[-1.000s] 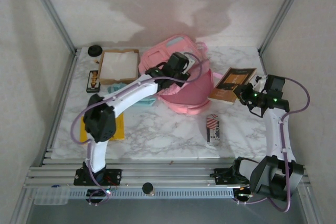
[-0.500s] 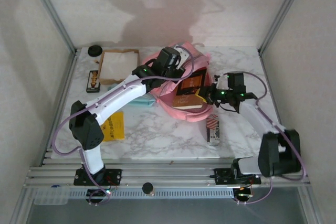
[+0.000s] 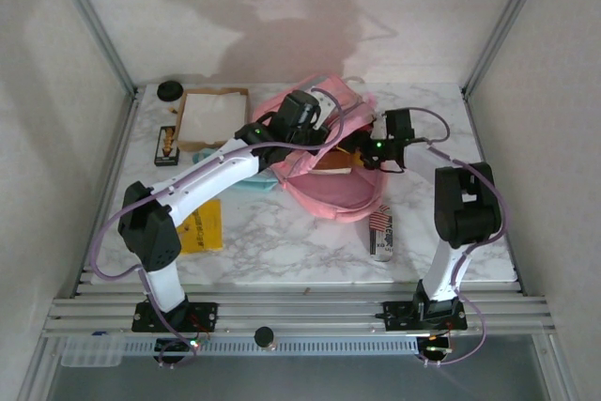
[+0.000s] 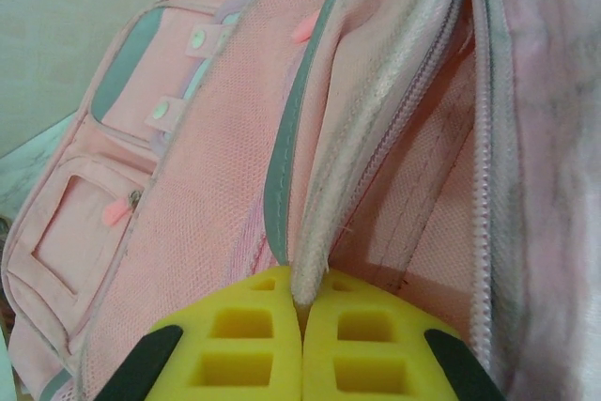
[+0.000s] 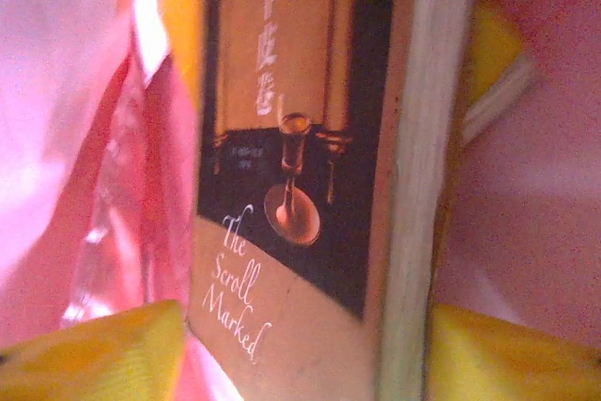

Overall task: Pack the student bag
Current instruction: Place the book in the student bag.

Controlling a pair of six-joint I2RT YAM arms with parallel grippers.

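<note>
The flap's pale edge will leave my left gripper over the middle of the pink student bag (image 3: 346, 196).
The pink student bag (image 3: 340, 192) lies at the middle back of the table, its mouth facing right. In the left wrist view my left gripper (image 4: 302, 312) is shut on the pale edge of the bag's opening flap (image 4: 376, 129) and holds it up; from above it (image 3: 302, 119) sits over the bag's top. My right gripper (image 3: 364, 151) reaches into the mouth from the right, opening around a brown and black book (image 5: 300, 185) titled "The Scroll Marked". The book (image 3: 331, 159) is partly inside, with pink lining (image 5: 66, 138) around it.
A shallow cardboard box (image 3: 212, 119) and a black round knob (image 3: 170, 90) stand at the back left. A light-blue pouch (image 3: 250, 184) lies under the left arm, a yellow packet (image 3: 201, 225) front left. A striped can (image 3: 380, 232) lies just right of the bag's front.
The right arm swung left from the table's right side with the book and pushed it into the bag's mouth. The left gripper kept hold of the flap.
</note>
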